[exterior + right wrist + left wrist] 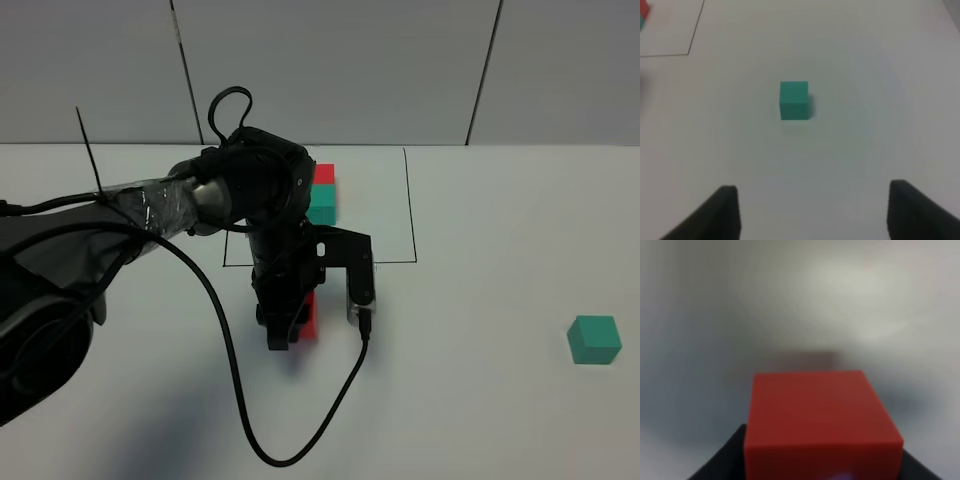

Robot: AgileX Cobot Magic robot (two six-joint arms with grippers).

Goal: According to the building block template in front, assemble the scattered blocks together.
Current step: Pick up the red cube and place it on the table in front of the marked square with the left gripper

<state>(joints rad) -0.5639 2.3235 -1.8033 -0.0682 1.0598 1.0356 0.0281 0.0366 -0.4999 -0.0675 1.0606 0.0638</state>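
The red cube will go down on the white table (299, 335) just in front of the black rectangle, placed by my left gripper.
The template, a red cube joined to a teal cube (322, 195), stands inside the black drawn rectangle (412, 210) at the back centre. My left gripper (285, 330) reaches in just in front of the rectangle and is shut on the loose red cube (311, 315). In the left wrist view the red cube (820, 415) sits between the dark fingertips (722, 462). The loose teal cube (594, 339) lies alone at the right. In the right wrist view it (794, 100) lies ahead of my open, empty right gripper (812, 210). The right arm is out of the high view.
The left arm's black cable (235, 380) loops over the white table in front of the gripper. A wrist-mounted box (358, 285) hangs at the gripper's right side. The rectangle's corner line (690, 40) and the template's edge (643, 12) show in the right wrist view.
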